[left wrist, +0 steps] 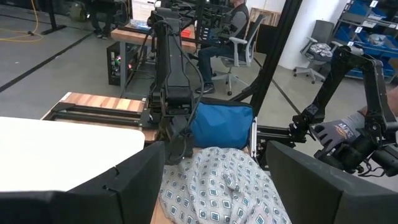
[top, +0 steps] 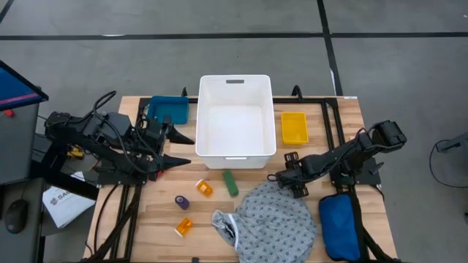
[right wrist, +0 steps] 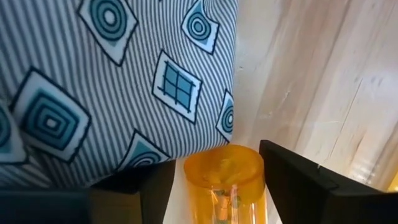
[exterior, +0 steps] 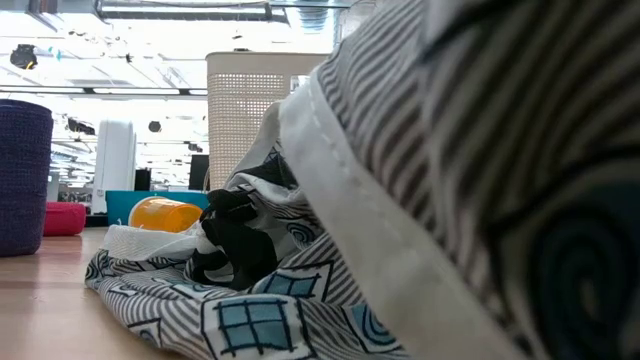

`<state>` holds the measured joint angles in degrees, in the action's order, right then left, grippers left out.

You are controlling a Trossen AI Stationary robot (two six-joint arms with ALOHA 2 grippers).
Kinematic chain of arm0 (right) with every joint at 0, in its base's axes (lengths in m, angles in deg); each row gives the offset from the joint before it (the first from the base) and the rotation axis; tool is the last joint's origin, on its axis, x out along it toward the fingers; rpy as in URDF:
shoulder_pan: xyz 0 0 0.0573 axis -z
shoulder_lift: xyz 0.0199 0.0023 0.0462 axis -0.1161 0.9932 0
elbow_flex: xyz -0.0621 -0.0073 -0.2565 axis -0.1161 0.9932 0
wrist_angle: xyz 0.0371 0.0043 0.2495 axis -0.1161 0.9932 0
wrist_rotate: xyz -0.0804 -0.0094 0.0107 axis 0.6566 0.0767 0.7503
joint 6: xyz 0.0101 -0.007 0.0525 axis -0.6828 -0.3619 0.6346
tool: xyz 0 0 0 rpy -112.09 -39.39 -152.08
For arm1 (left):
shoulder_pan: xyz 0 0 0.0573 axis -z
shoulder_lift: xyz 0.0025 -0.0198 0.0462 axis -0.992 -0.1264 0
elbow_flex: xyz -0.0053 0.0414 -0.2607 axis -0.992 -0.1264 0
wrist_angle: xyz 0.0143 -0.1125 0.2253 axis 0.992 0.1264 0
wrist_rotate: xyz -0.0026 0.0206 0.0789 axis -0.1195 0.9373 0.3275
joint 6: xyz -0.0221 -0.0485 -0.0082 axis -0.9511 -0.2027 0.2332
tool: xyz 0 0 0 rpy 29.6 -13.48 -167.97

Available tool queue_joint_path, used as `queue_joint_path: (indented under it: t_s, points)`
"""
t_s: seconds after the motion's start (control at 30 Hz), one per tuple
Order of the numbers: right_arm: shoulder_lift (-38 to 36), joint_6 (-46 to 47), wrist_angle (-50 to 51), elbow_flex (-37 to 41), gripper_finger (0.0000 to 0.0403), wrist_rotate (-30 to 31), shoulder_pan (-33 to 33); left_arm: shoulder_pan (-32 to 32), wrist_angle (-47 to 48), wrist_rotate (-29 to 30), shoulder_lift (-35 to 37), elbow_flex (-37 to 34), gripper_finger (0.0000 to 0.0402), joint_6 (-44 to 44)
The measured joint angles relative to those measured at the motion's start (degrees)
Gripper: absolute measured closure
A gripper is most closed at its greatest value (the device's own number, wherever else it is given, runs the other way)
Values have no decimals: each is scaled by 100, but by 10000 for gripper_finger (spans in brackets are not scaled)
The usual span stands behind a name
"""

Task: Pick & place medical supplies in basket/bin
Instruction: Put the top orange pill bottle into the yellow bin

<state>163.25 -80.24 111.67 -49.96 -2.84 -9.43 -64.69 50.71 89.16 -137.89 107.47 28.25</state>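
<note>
The robot's right gripper should release the orange pill bottle inside the small yellow tray (top: pixel 295 128) next to the white bin.
The white bin (top: pixel 235 150) stands at the table's far middle. Two orange pill bottles (top: pixel 204 188) (top: pixel 183 226), a green piece (top: pixel 231 183) and a purple piece (top: pixel 181 201) lie on the wood in front of it. The grey patterned gown (top: pixel 276 219) lies heaped near the near edge. My right gripper (top: pixel 281 177) is at the gown's far edge, shut on a third orange pill bottle (right wrist: pixel 224 177). My left gripper (top: pixel 180 150) is open beside the bin's near left corner. A red piece shows on the table. My right gripper has the orange pill bottle's body (right wrist: pixel 239 186) pinched between its two fingers (right wrist: pixel 298 180). The bottle lies along the fingers, and its round end (right wrist: pixel 222 163) points away from the wrist, over the gown's edge and the bare wood. Whether it still rests on the table I cannot tell.
A blue padded pouch (top: pixel 340 226) lies at the near right, beside the gown. A small yellow tray (top: pixel 294 128) sits right of the bin and a teal tray (top: pixel 168 109) left of it. Bare wood shows at the near left corner. A person sits in the room beyond.
</note>
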Motion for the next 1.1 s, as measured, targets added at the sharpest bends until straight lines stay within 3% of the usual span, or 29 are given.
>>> queue_joint_path:
  t_s: [0.33, 0.6, 0.77, 1.1]
  points:
    - [-2, 0, 109, -2, 230, 42, 101, 0, -2, -15, 0, 0, 128, -2]
    - [-6, 257, 507, -120, 209, 372, 74, 0, -4, -13, 0, 0, 128, -2]
    - [-181, 302, 704, -386, 227, 493, 85, 0, -4, -13, 0, 0, 128, -2]
    - [-856, 510, 2202, -864, 212, 1241, 125, 40, -4, -8, -2, 0, 128, -2]
